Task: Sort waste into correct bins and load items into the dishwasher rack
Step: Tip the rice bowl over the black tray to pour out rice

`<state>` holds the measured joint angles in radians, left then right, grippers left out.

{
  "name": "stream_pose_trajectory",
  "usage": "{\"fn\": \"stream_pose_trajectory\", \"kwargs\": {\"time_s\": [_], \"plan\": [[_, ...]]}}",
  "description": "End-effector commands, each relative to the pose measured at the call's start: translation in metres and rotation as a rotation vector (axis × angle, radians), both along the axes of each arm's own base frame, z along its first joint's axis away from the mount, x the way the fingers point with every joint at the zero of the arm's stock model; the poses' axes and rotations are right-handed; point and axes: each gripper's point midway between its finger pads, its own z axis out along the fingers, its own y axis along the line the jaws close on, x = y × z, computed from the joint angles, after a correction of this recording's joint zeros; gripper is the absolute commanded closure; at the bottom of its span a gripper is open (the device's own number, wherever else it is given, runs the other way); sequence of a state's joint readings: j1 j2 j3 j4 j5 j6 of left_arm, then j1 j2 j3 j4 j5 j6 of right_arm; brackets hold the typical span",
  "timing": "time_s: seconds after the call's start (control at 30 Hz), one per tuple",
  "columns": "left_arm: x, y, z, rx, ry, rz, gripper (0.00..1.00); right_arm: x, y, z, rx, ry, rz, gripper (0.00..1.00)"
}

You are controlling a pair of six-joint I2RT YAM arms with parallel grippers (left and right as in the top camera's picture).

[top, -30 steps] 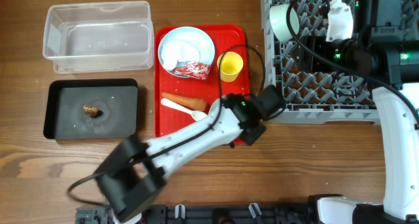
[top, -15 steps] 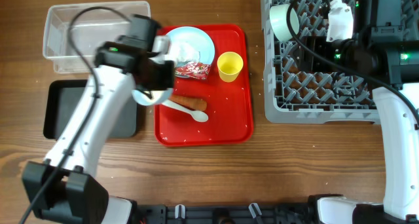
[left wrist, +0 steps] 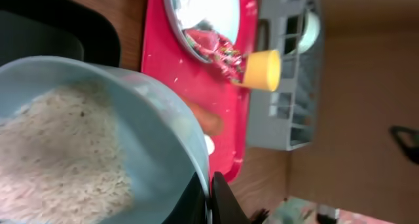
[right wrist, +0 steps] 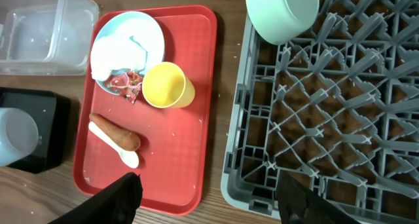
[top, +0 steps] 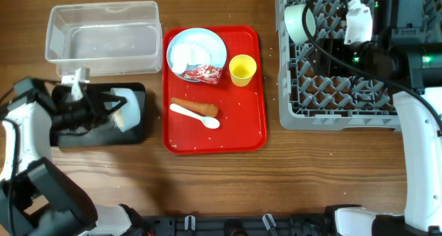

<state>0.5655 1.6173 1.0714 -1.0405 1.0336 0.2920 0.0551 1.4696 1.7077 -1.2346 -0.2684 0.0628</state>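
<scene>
My left gripper is going to set the pale blue-green bowl, now tilted over the black tray, down on the red tray's bare corner (top: 239, 119) (left wrist: 232, 130) next to the white spoon.
My left gripper (top: 112, 106) is shut on the rim of a pale blue-green bowl (top: 128, 110), held tilted over the black tray (top: 138, 134). In the left wrist view the gripper (left wrist: 211, 192) pinches the bowl wall (left wrist: 150, 139), and white rice (left wrist: 59, 158) lies inside. The pale blue plate (top: 207, 43) holds white tissue (top: 186, 55) and the red wrapper (top: 204, 74). The yellow cup (top: 242, 69), carrot (top: 195, 106) and white spoon (top: 197, 116) lie on the red tray. A second bowl (top: 298, 22) stands in the grey rack (top: 338, 105). My right gripper (right wrist: 213, 204) is open and empty.
The red serving tray (top: 238, 125) lies between the bins and the rack. The clear tub (top: 103, 39) stands behind the black tray. My right arm (top: 387, 50) hangs over the rack. The brown scrap is hidden under my left arm.
My left arm has swung left from the red tray, carrying the bowl of rice over the black tray. The right arm has not moved.
</scene>
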Motion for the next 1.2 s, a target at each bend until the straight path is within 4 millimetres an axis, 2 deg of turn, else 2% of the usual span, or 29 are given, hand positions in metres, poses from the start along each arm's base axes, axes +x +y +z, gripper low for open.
{"fn": "stream_pose_trajectory", "kwargs": {"time_s": [0.0, 0.1, 0.33, 0.9, 1.17], "plan": [[-0.002, 0.006, 0.019, -0.144, -0.152, 0.053, 0.96, 0.001, -0.002, -0.002, -0.012, 0.004, 0.001, 0.31], [-0.005, 0.014, 0.027, -0.236, -0.195, 0.112, 0.96, 0.001, -0.002, -0.002, -0.012, 0.004, 0.001, 0.31], [-0.002, 0.021, 0.066, -0.427, -0.327, 0.165, 0.96, -0.001, -0.002, -0.003, -0.013, 0.012, 0.002, 0.31], [-0.002, 0.023, 0.067, -0.517, -0.216, 0.206, 0.96, -0.002, -0.002, -0.004, -0.013, 0.018, 0.002, 0.31], [-0.005, 0.041, 0.068, -0.574, -0.150, 0.292, 0.96, -0.001, -0.002, -0.004, -0.013, 0.014, 0.002, 0.31]]}}
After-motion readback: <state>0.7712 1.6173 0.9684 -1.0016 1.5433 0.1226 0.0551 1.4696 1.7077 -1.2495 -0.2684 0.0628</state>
